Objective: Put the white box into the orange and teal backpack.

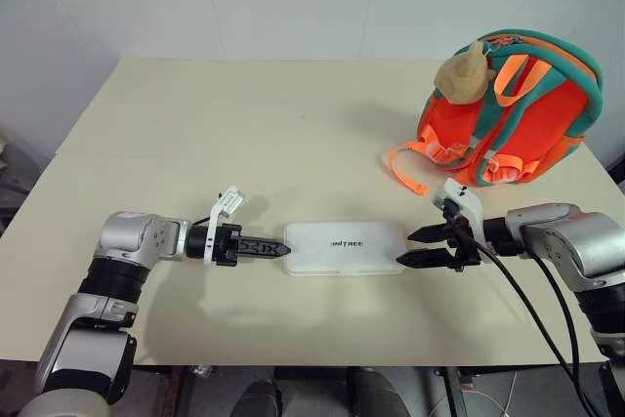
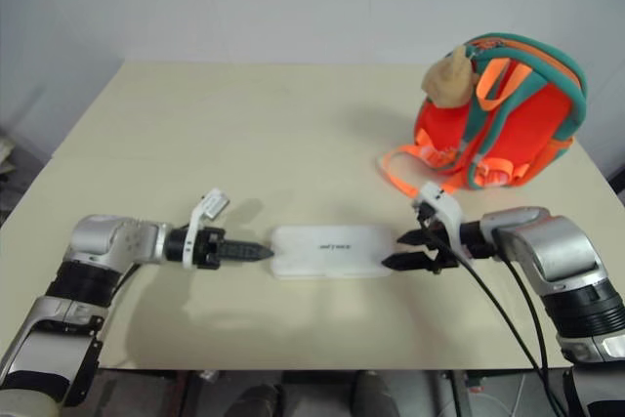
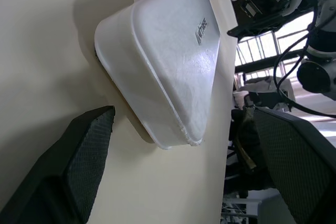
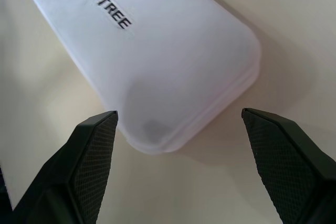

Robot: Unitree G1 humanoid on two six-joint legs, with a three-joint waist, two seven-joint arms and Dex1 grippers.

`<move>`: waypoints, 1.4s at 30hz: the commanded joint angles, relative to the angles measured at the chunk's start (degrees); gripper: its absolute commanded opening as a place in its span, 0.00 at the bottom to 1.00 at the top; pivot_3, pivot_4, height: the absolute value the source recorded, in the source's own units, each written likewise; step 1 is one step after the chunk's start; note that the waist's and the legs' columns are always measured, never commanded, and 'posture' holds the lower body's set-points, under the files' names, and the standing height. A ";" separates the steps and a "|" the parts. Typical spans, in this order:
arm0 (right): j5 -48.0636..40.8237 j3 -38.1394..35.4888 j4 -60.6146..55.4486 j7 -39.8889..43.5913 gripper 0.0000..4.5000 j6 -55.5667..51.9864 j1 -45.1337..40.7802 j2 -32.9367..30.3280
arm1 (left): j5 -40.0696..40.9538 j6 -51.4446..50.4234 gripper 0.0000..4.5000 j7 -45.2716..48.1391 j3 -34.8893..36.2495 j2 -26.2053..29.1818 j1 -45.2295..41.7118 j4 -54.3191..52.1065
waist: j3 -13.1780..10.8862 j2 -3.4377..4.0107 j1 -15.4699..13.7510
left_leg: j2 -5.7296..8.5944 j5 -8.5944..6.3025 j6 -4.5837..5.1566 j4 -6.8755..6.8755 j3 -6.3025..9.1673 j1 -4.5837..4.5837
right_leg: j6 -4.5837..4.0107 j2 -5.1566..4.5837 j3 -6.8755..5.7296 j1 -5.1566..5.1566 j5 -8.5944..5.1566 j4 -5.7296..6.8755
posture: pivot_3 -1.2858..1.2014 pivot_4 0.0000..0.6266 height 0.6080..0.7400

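Note:
The backpack's teal shoulder strap (image 1: 480, 131), just below the tan plush toy, is the next place my right gripper should go to and close.
The white box (image 1: 345, 246) lies flat on the table near its front edge, with dark lettering on its lid. My left gripper (image 1: 283, 251) is level with the box's left end and open, its fingers (image 3: 89, 156) pointing at that end and stopping just short of it. On the other side, my right gripper (image 1: 406, 246) is open too, and its fingertips (image 4: 100, 129) straddle the right end of the white box (image 4: 157, 61). The orange and teal backpack (image 1: 552, 119) stands upright at the back right of the table, and a tan plush toy (image 1: 464, 70) hangs on it.
The cream table (image 1: 244, 114) stretches back to a white wall. An orange strap loop (image 1: 402, 168) from the backpack trails on the tabletop, behind my right gripper. Black cables (image 1: 532, 310) hang from my right wrist over the table's front edge.

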State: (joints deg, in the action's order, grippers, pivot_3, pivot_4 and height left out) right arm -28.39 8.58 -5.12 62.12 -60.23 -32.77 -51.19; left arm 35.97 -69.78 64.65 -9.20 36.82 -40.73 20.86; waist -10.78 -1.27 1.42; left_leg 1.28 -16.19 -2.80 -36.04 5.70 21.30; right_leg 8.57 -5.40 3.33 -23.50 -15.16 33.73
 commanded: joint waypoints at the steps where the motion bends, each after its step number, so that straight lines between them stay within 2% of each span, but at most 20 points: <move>1: -1.22 -0.95 -2.78 -0.22 1.00 -0.85 -0.68 0.05 | -2.46 -1.35 1.00 -0.31 -3.84 -1.03 1.04 1.43 | 0.00 0.00 -0.14 | 0.00 0.00 0.00 -0.01 0.00 -0.01 | 0.00 0.00 -0.01 0.01 0.00 0.01 | 0.52 0.24 1.00; 6: -2.01 -0.95 -3.94 -0.80 1.00 -1.83 -1.01 0.78 | -3.29 -3.38 1.00 -3.46 -4.77 -3.15 0.56 0.43 | 0.01 0.01 -0.42 | 0.02 0.00 0.00 -0.04 0.00 -0.02 | 0.00 -0.03 0.00 0.04 0.00 0.03 | 0.52 0.24 1.00; 14: -2.47 -0.78 -4.82 -1.84 1.00 -2.19 -1.23 2.32 | -2.75 -8.50 1.00 -11.09 -1.51 -7.86 -1.30 -2.03 | 0.04 0.05 -1.95 | 0.09 0.01 -0.01 -0.16 0.04 -0.04 | 0.05 -0.07 -0.02 0.13 0.02 0.07 | 0.52 0.24 1.00; 22: -3.01 -1.25 -6.00 -3.25 1.00 -2.51 -0.23 3.47 | 1.77 -14.38 1.00 -10.25 0.02 -9.11 -0.52 -6.30 | 0.04 0.05 -1.96 | 0.11 0.01 -0.02 -0.09 0.03 -0.02 | 0.08 -0.08 -0.01 0.08 0.03 0.03 | 0.52 0.24 1.00; 29: -3.75 -1.65 -6.64 -4.57 1.00 -2.98 0.28 3.87 | 2.33 -15.34 1.00 -10.93 1.77 -9.97 -0.60 -5.08 | 0.04 0.05 -1.36 | 0.09 0.00 -0.03 -0.04 0.02 0.10 | 0.08 -0.08 -0.02 0.01 0.03 0.04 | 0.52 0.24 1.00; 32: -4.10 -1.82 -7.06 -5.08 1.00 -3.25 0.57 3.97 | 1.82 -14.76 0.87 -12.29 3.46 -11.00 -0.83 -3.58 | 0.03 0.05 -1.38 | 0.09 -0.01 0.00 -0.04 0.02 0.10 | 0.09 -0.07 -0.03 0.00 0.03 -0.07 | 0.52 0.24 1.00; 37: -4.34 -2.21 -7.49 -5.58 1.00 -3.67 1.01 3.74 | 2.02 -13.80 0.51 -14.77 7.94 -12.40 -1.76 -0.64 | 0.02 0.03 -1.33 | 0.09 0.00 -0.01 -0.09 0.03 0.10 | 0.09 -0.07 -0.03 -0.02 0.03 -0.05 | 0.52 0.24 1.00; 40: -4.49 -2.60 -7.63 -5.74 1.00 -3.80 1.37 3.54 | 2.33 -13.98 0.34 -15.95 10.73 -13.05 -2.07 0.27 | 0.02 0.03 -1.34 | 0.09 0.00 -0.02 -0.11 0.03 0.09 | 0.08 -0.07 -0.03 -0.02 0.03 0.00 | 0.52 0.24 1.00; 42: -4.61 -2.92 -7.71 -5.82 1.00 -3.85 1.73 3.37 | 2.87 -14.26 0.28 -16.13 11.96 -13.25 -1.83 -0.08 | 0.02 0.03 -1.31 | 0.09 0.01 -0.03 -0.13 0.02 0.09 | 0.08 -0.07 -0.03 -0.02 0.03 0.01 | 0.52 0.24 1.00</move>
State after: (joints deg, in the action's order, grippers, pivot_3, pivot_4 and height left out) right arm -31.43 7.64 -10.47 55.92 -64.05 -30.95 -47.50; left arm 39.30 -84.07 50.74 1.65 23.58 -42.42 20.83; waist -10.76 -1.24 0.11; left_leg 1.37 -16.18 -2.83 -36.17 5.73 21.39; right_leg 8.66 -5.46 3.30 -23.52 -15.13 33.76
